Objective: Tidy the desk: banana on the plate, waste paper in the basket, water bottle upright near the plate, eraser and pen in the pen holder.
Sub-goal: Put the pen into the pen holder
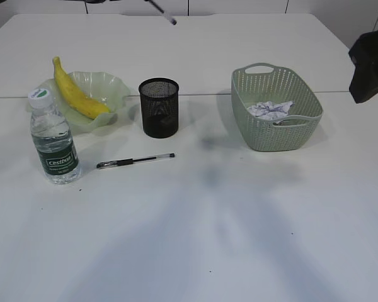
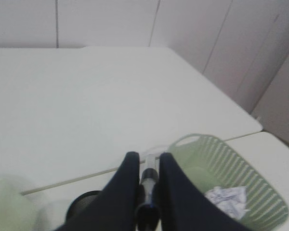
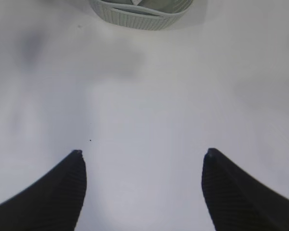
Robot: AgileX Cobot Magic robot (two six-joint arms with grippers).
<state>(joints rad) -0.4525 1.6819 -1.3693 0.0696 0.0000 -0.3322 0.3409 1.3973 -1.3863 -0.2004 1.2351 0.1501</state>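
The robot's left gripper needs to release its pen upright inside the black mesh pen holder [image 1: 162, 94] [image 2: 93, 208], between the green plate and the basket.
The banana [image 1: 75, 94] lies on the green plate [image 1: 113, 85]. The water bottle [image 1: 53, 141] stands upright in front of the plate. The black mesh pen holder [image 1: 159, 107] stands mid-table. Crumpled paper [image 1: 269, 110] lies in the green basket [image 1: 276, 108]. One black pen [image 1: 135, 161] lies on the table. My left gripper [image 2: 147, 159] is shut on a second pen [image 2: 148, 175], high above the pen holder [image 2: 82, 204]; the pen's tip shows in the exterior view [image 1: 169, 19]. My right gripper [image 3: 143, 154] is open and empty above bare table. No eraser is visible.
The basket [image 2: 216, 154] with the paper [image 2: 229, 199] shows in the left wrist view, and its rim [image 3: 139, 12] in the right wrist view. My right arm [image 1: 368, 66] hangs at the right edge. A seam [image 1: 201, 94] crosses the table.
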